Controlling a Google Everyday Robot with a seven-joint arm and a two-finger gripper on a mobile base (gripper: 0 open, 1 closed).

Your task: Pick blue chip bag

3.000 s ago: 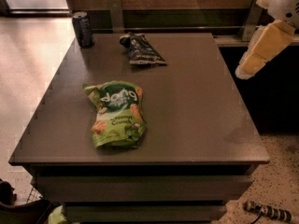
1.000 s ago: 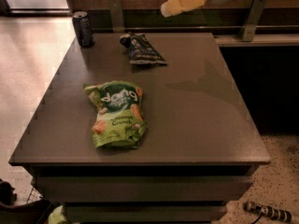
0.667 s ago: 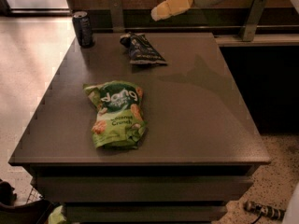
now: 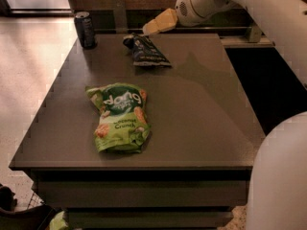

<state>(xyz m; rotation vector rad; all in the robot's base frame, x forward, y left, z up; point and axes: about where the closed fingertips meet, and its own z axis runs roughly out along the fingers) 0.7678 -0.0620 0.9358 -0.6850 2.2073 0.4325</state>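
Observation:
My gripper will next move down to the middle of the blue chip bag [image 4: 146, 51], between the bag's narrow far end and its wide near end, and close there.
The blue chip bag [image 4: 146, 51] is a small dark navy glossy bag with pale markings, lying flat near the far edge of the dark table [image 4: 206, 109]. My gripper [image 4: 154, 25], with pale yellowish fingers, hangs on the white arm that comes in from the upper right. It is above and behind the bag's far end, not touching it.
A larger bright green chip bag [image 4: 120, 116] lies in the table's middle left. A dark drink can [image 4: 85, 29] stands upright at the far left corner. A white robot body part [image 4: 283, 176] fills the lower right. A railing runs behind the table.
The arm has swung from the right side leftward and downward across the far edge. The gripper has come from above the table's far right to just over the blue chip bag. The objects have not moved.

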